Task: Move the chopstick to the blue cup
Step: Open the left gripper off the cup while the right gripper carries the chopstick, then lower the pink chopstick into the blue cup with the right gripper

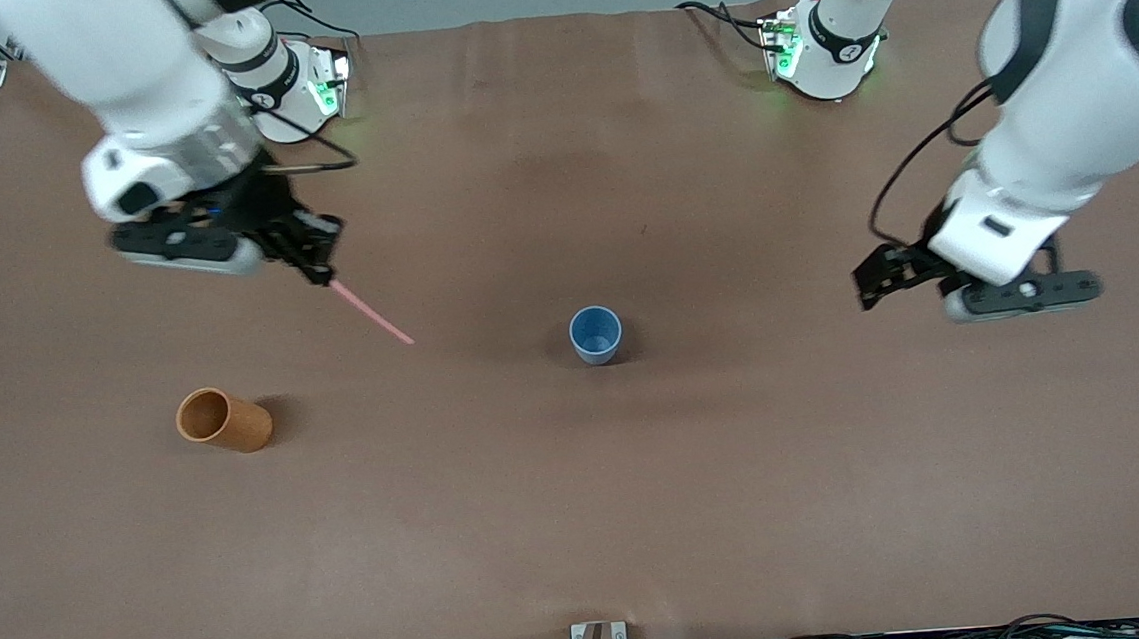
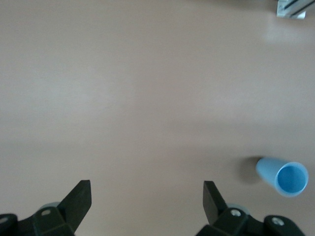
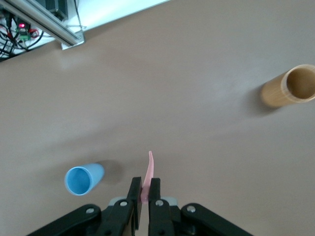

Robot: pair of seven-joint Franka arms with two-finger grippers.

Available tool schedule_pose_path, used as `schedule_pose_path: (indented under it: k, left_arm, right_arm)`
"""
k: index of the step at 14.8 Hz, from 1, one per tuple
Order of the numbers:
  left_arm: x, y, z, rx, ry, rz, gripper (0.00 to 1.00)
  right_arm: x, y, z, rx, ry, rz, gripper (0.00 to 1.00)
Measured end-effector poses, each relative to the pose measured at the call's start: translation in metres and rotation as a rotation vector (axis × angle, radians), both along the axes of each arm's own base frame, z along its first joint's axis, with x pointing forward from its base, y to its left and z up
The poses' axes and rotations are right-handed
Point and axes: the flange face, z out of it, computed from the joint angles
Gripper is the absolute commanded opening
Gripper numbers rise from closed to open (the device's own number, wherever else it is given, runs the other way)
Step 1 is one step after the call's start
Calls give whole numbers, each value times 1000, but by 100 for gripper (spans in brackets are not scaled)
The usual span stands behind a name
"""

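Next, my right gripper lets go of the pale pink chopstick inside the blue cup point(image 1: 598, 341) point(image 3: 80, 180), leaning on the cup's rim that faces my right gripper.
My right gripper point(image 1: 320, 267) is shut on the pale pink chopstick point(image 1: 372, 313), held in the air over the table between the orange-brown cup and the blue cup; the stick slants out from the fingers. In the right wrist view the stick point(image 3: 148, 172) is pinched between the two fingers point(image 3: 135, 189). The blue cup point(image 1: 596, 334) stands upright near the table's middle; it also shows in the right wrist view point(image 3: 82, 179) and the left wrist view point(image 2: 283, 176). My left gripper point(image 1: 872, 278) is open and empty, waiting over the left arm's end of the table point(image 2: 146, 196).
A larger orange-brown cup point(image 1: 223, 420) stands toward the right arm's end, nearer the front camera than the right gripper; it shows in the right wrist view point(image 3: 290, 87). The brown table mat point(image 1: 583, 519) covers the table. A metal bracket point(image 1: 597, 638) sits at the near edge.
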Motion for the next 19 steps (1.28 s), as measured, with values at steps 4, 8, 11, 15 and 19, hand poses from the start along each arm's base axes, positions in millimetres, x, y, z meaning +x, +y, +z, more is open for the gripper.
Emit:
schedule_pose_path:
  k: [4, 8, 11, 15, 19]
  left_arm:
    - [-22, 41, 44, 26, 30, -66, 100]
    - [-60, 41, 89, 32, 29, -91, 100]
    - [-68, 46, 100, 34, 23, -112, 100]
    - [-64, 56, 93, 36, 34, -116, 100]
    - [-64, 56, 92, 36, 37, -117, 100]
  right_arm:
    - [3, 113, -53, -19, 12, -50, 2]
    - [5, 175, -73, -1, -4, -61, 2]
    - [-11, 198, -79, -11, 6, -27, 2]
    - [-32, 227, -107, -47, 35, 11, 2]
    - [-26, 231, -124, -57, 14, 15, 4]
